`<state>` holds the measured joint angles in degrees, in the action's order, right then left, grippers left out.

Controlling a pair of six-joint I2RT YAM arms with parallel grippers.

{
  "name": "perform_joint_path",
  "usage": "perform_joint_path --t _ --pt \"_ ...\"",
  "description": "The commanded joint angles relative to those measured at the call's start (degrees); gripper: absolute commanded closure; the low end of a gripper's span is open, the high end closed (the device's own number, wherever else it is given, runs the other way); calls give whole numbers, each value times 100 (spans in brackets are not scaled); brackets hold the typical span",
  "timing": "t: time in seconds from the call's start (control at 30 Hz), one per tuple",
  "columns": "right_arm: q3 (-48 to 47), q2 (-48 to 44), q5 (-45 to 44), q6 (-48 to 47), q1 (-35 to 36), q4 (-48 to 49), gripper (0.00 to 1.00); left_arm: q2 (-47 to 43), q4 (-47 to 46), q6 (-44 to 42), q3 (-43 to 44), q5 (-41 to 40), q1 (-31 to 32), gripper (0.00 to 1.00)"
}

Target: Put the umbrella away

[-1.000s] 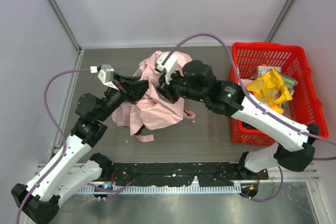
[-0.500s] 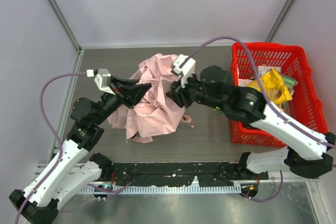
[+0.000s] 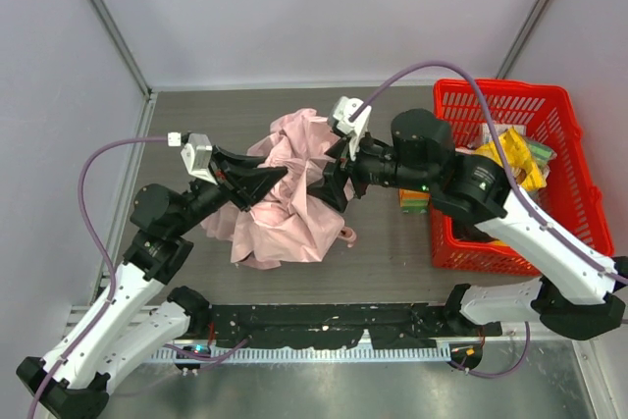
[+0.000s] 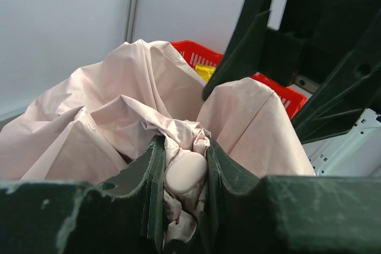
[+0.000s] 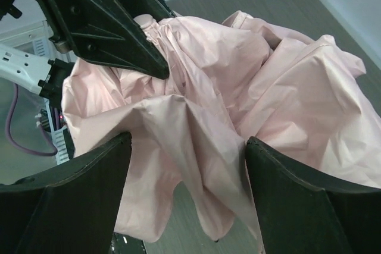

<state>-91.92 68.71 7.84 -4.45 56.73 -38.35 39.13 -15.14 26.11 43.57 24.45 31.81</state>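
The umbrella's cloth is bunched around the knob in my left gripper, so I should pinch the cloth's loose fold (image 5: 189, 150) with my right gripper and pull it straight.
The umbrella (image 3: 294, 205) is a crumpled heap of pale pink fabric mid-table, between both arms. My left gripper (image 3: 278, 176) reaches into it from the left. In the left wrist view that gripper (image 4: 184, 143) is shut on the umbrella (image 4: 119, 117), pinching a pale rounded knob (image 4: 186, 171) with bunched fabric around it. My right gripper (image 3: 332, 176) stands at the heap's right side. In the right wrist view its jaws (image 5: 187, 141) are wide open, and a loose fold of the umbrella (image 5: 202, 117) hangs between the fingers without being gripped. The ribs are hidden under the cloth, but the handle's curved pink end sticks out at the heap's lower right.
A red plastic basket (image 3: 559, 115) stands at the right, holding a yellow packet (image 3: 510, 159) and other items; its rim (image 4: 190, 49) shows behind the fabric in the left wrist view. A small green and orange pack (image 3: 414, 198) sits by the basket's left wall. Grey walls surround the table.
My right gripper has opened and let go of the fabric, shifting slightly right. The pink cloth has slumped and spread lower. My left gripper keeps its hold, nearly in place.
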Motion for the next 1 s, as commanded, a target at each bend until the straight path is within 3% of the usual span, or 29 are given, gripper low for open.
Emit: perform_joint_path --t 0.0,0.13,0.27,0.5,0.53,0.6,0.7,0.83,0.97 --pt "86 186 1009 -162 -189 363 16 -90 -525 166 318 192 9 100" --pt "524 187 1228 -65 -180 897 9 -38 -771 482 319 385 9 100" --pt "658 292 1634 102 -180 1408 9 76 -1158 877 283 473 9 100" --pt "447 670 808 58 -127 1086 9 419 -2055 1836 187 685 9 100" --pt "342 644 268 136 -127 1023 9 428 -1907 1863 213 336 9 100" --pt "176 487 -628 312 -127 742 9 323 -769 2055 371 -962 9 100" --pt "-28 144 -1834 636 -118 189 9 165 -114 2135 310 -2615 9 100" --pt "182 -67 -1945 1278 -110 3 9 42 -234 1758 47 -4085 9 100" --pt "814 -401 -2004 2103 -118 695 9 33 -981 1380 -199 -4536 9 100"
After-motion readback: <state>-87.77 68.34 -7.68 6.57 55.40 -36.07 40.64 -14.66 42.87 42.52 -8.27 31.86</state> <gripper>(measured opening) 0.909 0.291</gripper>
